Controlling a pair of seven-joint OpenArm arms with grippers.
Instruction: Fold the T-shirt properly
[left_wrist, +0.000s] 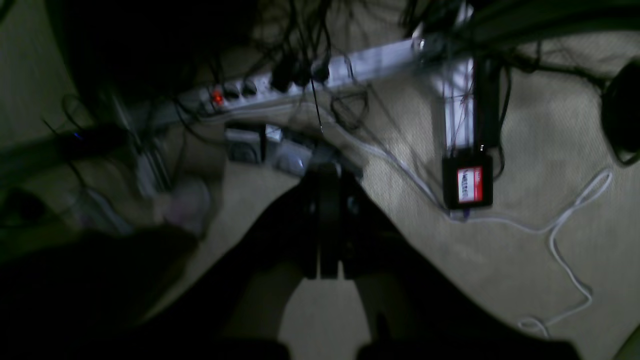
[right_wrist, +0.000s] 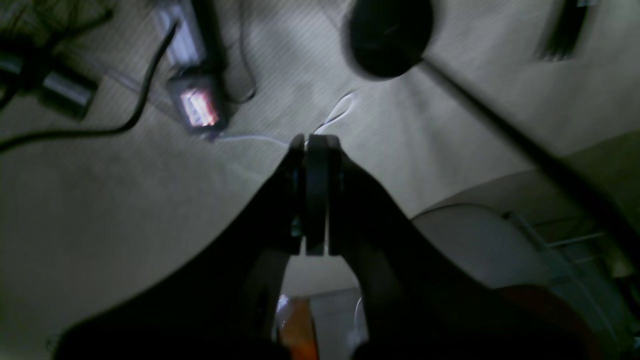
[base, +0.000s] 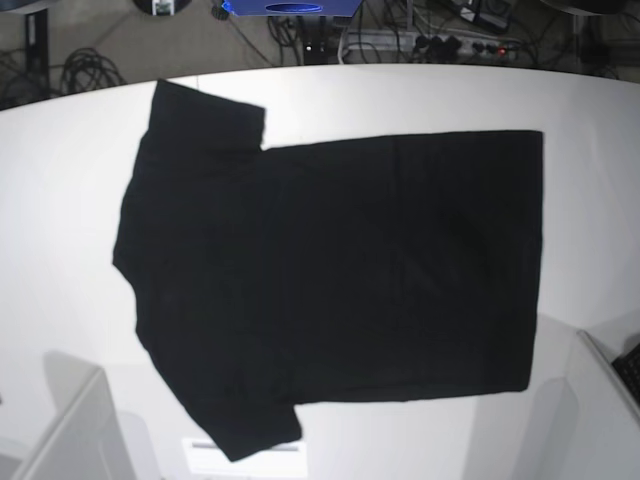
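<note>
The robot's right gripper will next go to the T-shirt and close on the nearer sleeve's outer edge (base: 150, 140), near the T-shirt's shoulder.
The T-shirt (base: 340, 270) lies spread flat on the white table (base: 60, 200) in the base view, plain black side up. Its neck end and both short sleeves are at the left, its straight hem at the right. No print shows. Neither gripper appears in the base view. In the left wrist view my left gripper (left_wrist: 328, 172) is shut with nothing between its fingers, hanging over the carpeted floor. The right wrist view shows my right gripper (right_wrist: 316, 142) shut and empty too, also above the floor. Neither wrist view shows the T-shirt.
Pale structures stand at the table's front corners, one at the left (base: 70, 430), one at the right (base: 600, 400). A power strip (left_wrist: 280, 82), cables and a small black box with a red label (left_wrist: 469, 182) lie on the floor. A blue object (base: 290, 8) sits beyond the far edge.
</note>
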